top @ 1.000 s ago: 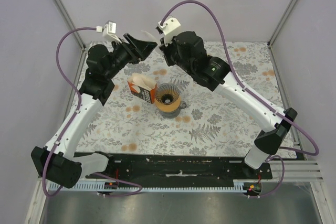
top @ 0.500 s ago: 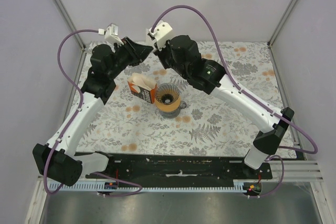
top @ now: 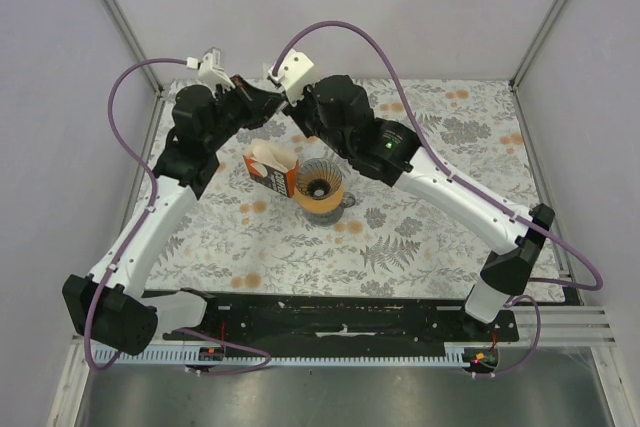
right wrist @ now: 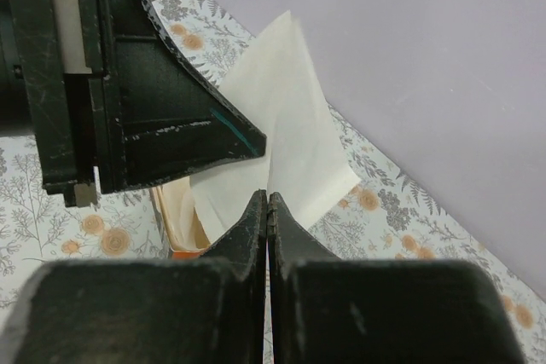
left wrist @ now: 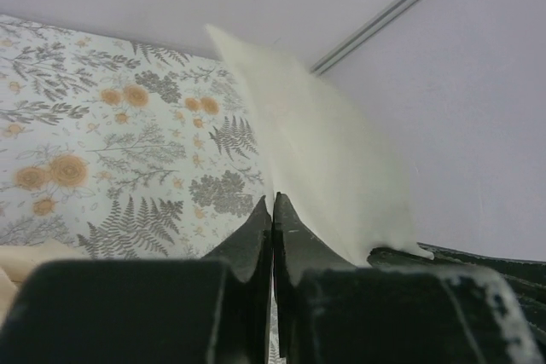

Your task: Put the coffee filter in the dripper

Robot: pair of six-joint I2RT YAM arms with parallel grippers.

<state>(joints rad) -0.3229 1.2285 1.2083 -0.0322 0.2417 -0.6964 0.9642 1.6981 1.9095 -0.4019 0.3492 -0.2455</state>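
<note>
My right gripper pinches the coffee filter close beside my left gripper's tip, so it should first open and take the filter's far edge [right wrist: 324, 108].
The coffee filter [right wrist: 294, 108], a thin white paper fan, hangs in the air over the back of the table. My right gripper [right wrist: 268, 198] is shut on its lower edge. My left gripper [left wrist: 272, 202] is also shut, pinching the filter [left wrist: 328, 159] at another edge. In the top view the left gripper [top: 264, 103] and right gripper [top: 288, 113] meet tip to tip, and the paper is mostly hidden between them. The dripper [top: 320, 187], a grey ribbed cone on a tan collar, stands upright on the table in front of them, with nothing in it.
The orange carton [top: 271, 171] with its stack of cream papers [right wrist: 183, 215] stands just left of the dripper. A flowered cloth [top: 420, 237] covers the table. Purple walls and metal posts close in the back and sides.
My left gripper has shut onto the filter. The right arm has swung left with the filter, bringing the two grippers together.
</note>
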